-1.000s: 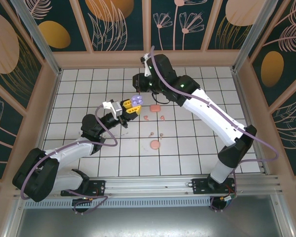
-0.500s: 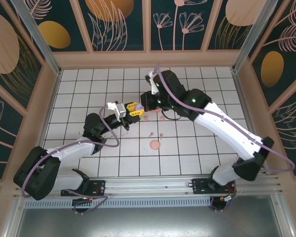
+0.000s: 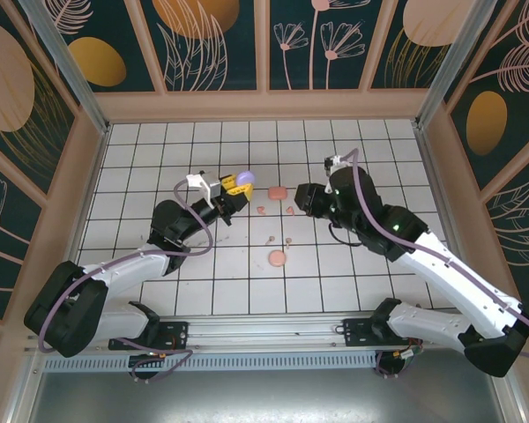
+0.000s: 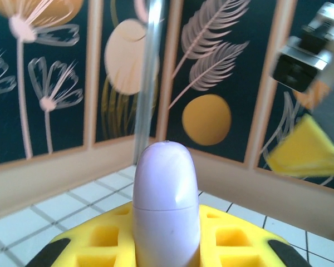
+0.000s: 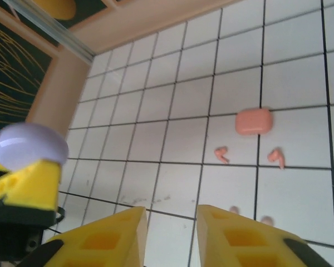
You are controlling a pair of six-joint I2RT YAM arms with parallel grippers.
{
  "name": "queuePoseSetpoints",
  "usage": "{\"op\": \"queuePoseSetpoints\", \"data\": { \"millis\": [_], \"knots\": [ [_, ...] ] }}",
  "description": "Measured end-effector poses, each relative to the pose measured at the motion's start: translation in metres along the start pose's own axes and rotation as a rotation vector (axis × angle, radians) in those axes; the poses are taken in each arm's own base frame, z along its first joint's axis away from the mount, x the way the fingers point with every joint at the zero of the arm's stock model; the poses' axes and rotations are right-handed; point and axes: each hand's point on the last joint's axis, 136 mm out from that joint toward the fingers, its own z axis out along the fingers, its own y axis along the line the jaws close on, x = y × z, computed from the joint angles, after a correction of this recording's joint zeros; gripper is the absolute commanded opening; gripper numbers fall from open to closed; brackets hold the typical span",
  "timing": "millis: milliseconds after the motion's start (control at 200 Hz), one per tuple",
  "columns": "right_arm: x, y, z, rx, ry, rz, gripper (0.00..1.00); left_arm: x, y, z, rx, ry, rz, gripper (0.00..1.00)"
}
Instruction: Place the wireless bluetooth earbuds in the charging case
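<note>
The robot's left gripper should set the lilac charging case down on the white tile (image 3: 236,202) next to the pink earbuds, on that arm's own side. The lilac case is still upright above the tiles.
My left gripper (image 3: 234,188) is shut on a lilac charging case (image 3: 245,179), held upright above the tiles. The case (image 4: 166,206) stands between the yellow fingers (image 4: 100,240) with its lid closed along a thin seam. My right gripper (image 3: 298,197) hangs to the right of it, apart, open and with nothing in it (image 5: 171,222). Below lie a salmon-pink case (image 5: 254,120) and two pink earbuds (image 5: 221,153) (image 5: 276,157). Two more tiny buds (image 3: 271,239) (image 3: 288,240) lie nearer to me.
A round pink disc (image 3: 277,258) lies on the white tiled floor (image 3: 361,167) near the middle. Wooden walls (image 3: 264,106) with patterned panels enclose the floor on three sides. The tiles to the left and right of the small things are bare.
The lilac case stood open in the left gripper, and now its lid is closed. The right gripper came up to it, then pulled back to the right and opened.
</note>
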Motion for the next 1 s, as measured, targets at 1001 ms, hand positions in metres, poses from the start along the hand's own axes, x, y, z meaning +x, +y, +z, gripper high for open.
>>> {"op": "queuePoseSetpoints", "data": {
  "millis": [1001],
  "knots": [
    [0.015,-0.008,-0.015,0.037,0.016,0.048,0.5,0.204,0.147,-0.026,-0.425,0.646,-0.659,0.0]
  ]
}}
